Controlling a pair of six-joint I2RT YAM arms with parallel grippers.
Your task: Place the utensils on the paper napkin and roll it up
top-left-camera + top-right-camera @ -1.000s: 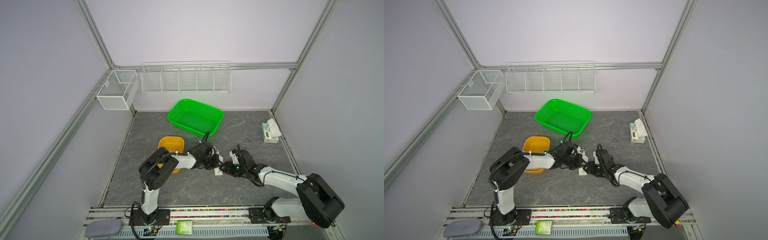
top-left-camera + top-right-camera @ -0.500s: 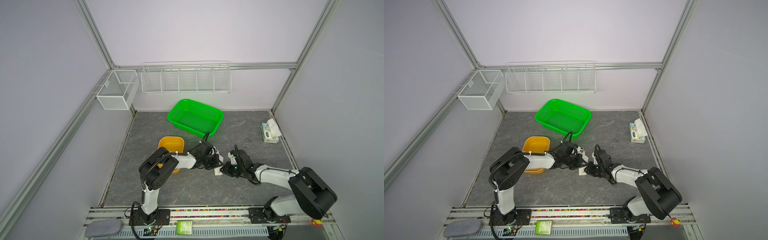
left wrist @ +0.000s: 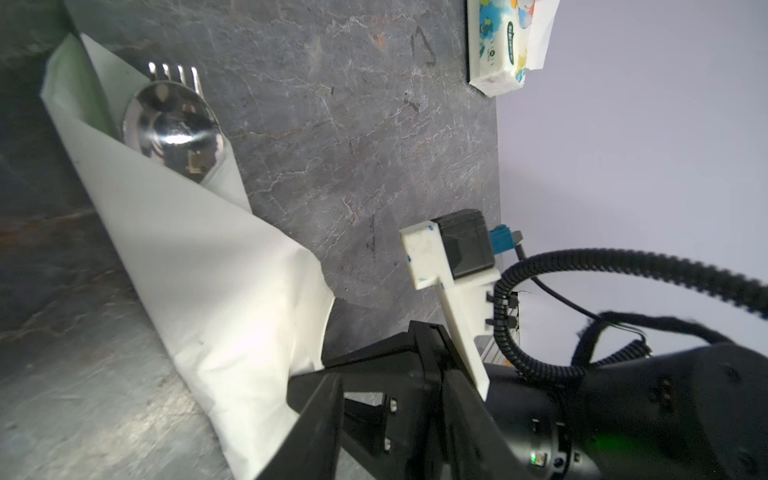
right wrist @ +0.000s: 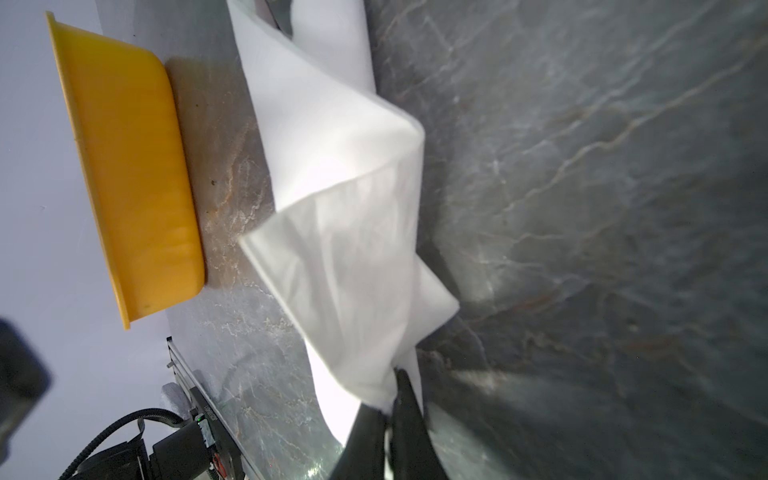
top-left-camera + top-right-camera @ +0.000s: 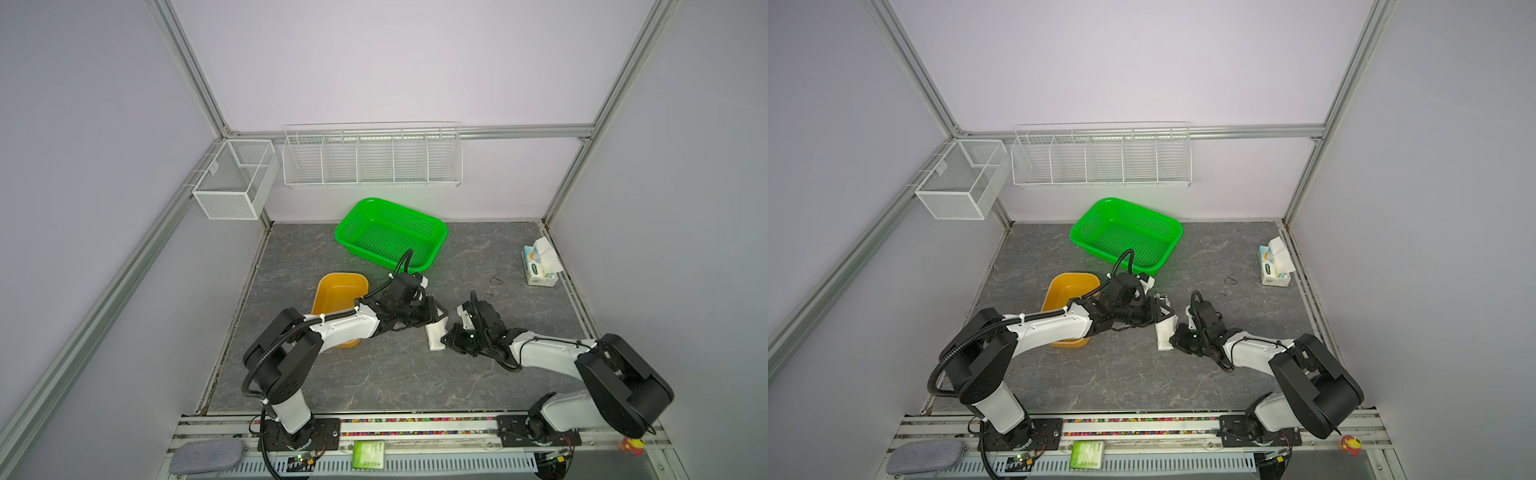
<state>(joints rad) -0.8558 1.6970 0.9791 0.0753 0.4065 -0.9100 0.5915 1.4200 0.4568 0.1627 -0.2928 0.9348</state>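
Note:
My right gripper pinches only the napkin's loose flap, crooked over the bundle, so I need to open it and close around the bundle's middle [image 5: 437, 328] beside my left gripper.
The paper napkin [image 5: 435, 337] [image 5: 1165, 334] lies on the table's middle, folded into a narrow bundle between my two grippers. In the left wrist view the napkin [image 3: 208, 270] wraps the utensils. A spoon bowl [image 3: 174, 129] and fork tines [image 3: 176, 72] stick out of one end; the knife is hidden. My left gripper [image 5: 439, 313] [image 5: 1166, 313] stands open above the bundle, holding nothing. My right gripper [image 5: 446, 338] [image 4: 388, 399] is shut on a loose flap of the napkin [image 4: 340, 166] at its near end.
A yellow bin [image 5: 338, 299] sits partly beneath the left arm. A green basket [image 5: 390, 232] stands behind it. A tissue pack [image 5: 538, 266] lies at the right edge. Wire racks [image 5: 372, 160] hang on the back wall and a wire basket [image 5: 232, 183] hangs on the left.
My left gripper has opened and let go of the napkin. My right gripper has stayed at the bundle, shut on its flap.

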